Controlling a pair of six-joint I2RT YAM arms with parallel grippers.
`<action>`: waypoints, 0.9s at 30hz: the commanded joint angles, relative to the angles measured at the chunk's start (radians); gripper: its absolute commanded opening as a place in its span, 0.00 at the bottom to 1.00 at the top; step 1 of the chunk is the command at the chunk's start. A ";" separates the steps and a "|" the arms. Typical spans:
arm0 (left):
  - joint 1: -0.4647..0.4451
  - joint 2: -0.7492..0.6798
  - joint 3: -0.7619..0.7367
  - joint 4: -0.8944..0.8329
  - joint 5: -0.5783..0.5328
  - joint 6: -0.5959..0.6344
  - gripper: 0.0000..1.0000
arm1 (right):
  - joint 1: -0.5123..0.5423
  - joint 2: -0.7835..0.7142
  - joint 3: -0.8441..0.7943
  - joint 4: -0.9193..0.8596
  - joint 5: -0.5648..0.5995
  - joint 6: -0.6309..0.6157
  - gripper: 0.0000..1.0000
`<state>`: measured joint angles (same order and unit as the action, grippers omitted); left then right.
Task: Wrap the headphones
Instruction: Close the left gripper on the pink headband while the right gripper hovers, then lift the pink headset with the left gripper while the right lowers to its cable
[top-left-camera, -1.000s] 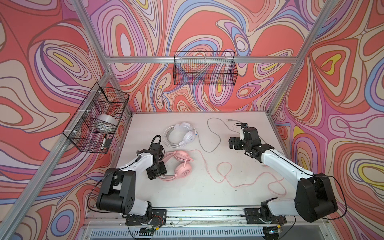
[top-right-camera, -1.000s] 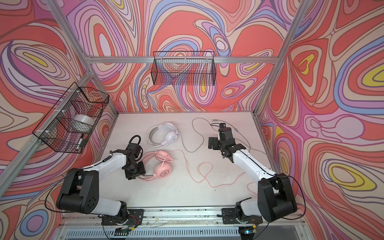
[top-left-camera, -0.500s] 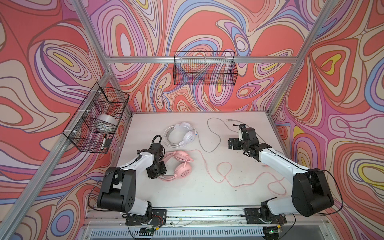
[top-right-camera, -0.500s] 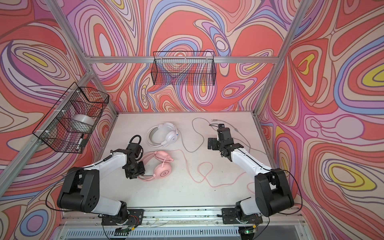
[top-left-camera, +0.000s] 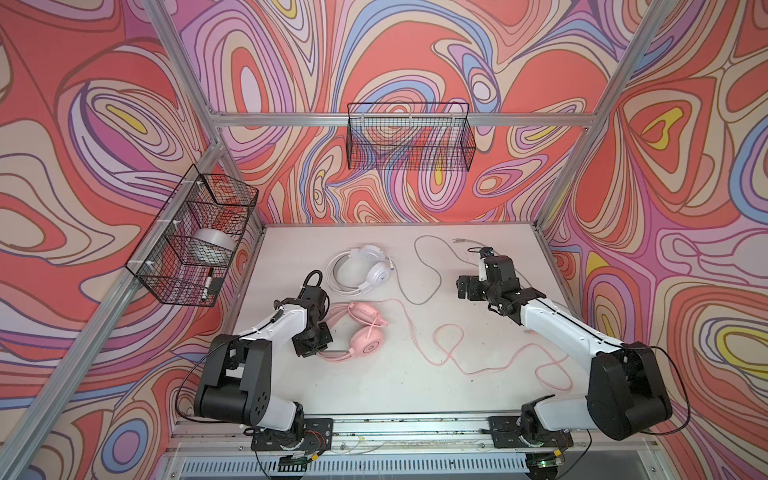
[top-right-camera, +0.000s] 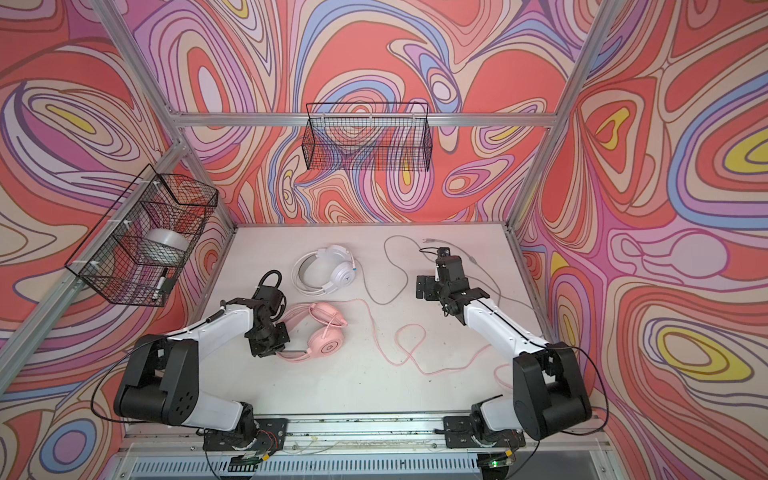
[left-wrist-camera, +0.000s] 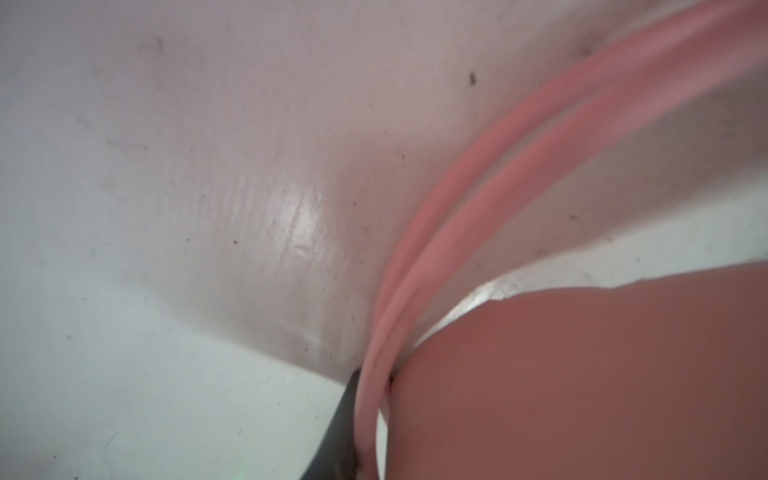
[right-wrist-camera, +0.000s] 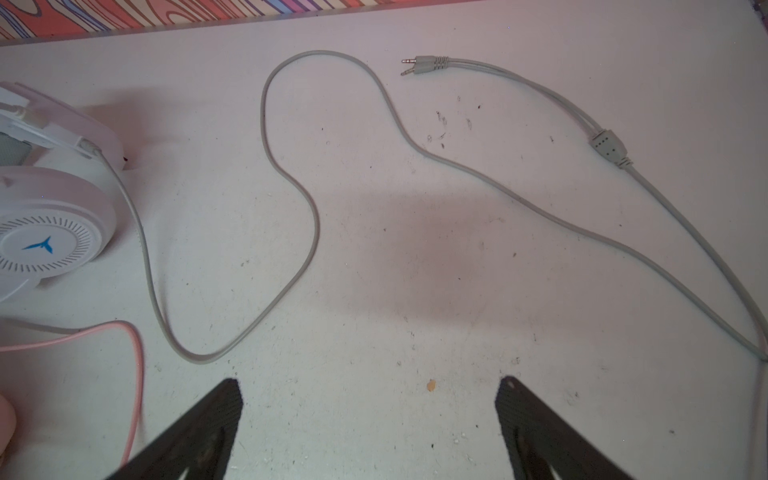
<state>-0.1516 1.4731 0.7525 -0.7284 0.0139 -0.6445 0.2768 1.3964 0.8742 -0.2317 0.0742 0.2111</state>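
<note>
The robot's right gripper should close next on the near part of the pink cable (top-left-camera: 410, 324) (right-wrist-camera: 133, 432), between the pink headphones and the loop of the cable.
The pink headphones (top-left-camera: 365, 338) (top-right-camera: 328, 340) lie at the table's front left, and their pink cable (top-left-camera: 449, 340) loops away to the right. My left gripper (top-left-camera: 318, 347) (top-right-camera: 276, 347) is down at their headband. In the left wrist view the thin pink headband (left-wrist-camera: 457, 199) runs against one dark finger (left-wrist-camera: 336, 436), and a blurred pink mass hides the other finger. The white headphones (top-left-camera: 365, 268) (right-wrist-camera: 50, 224) lie further back, with their grey cable (right-wrist-camera: 311, 216) snaking towards the plugs (right-wrist-camera: 424, 65). My right gripper (top-left-camera: 471, 286) (right-wrist-camera: 370, 399) hovers open over bare table, holding nothing.
A wire basket (top-left-camera: 195, 241) on the left wall holds a tape roll and a marker. A second wire basket (top-left-camera: 409, 137) hangs on the back wall. Aluminium posts stand at the corners of the white table (top-left-camera: 374, 386).
My left gripper's jaws have closed in on the pink headband. The right arm has barely moved and stays open.
</note>
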 joint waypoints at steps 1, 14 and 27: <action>-0.003 -0.010 0.004 -0.031 -0.029 -0.018 0.10 | 0.009 -0.014 -0.014 0.006 0.003 0.007 0.98; -0.003 -0.065 0.140 -0.144 0.005 0.038 0.00 | 0.010 -0.012 0.026 -0.054 -0.201 -0.131 0.98; -0.002 -0.110 0.384 -0.273 0.163 0.123 0.00 | 0.117 0.049 0.014 0.007 -0.430 -0.096 0.95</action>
<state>-0.1520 1.4006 1.0813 -0.9443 0.0917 -0.5346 0.3637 1.4200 0.8883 -0.2680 -0.2970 0.0887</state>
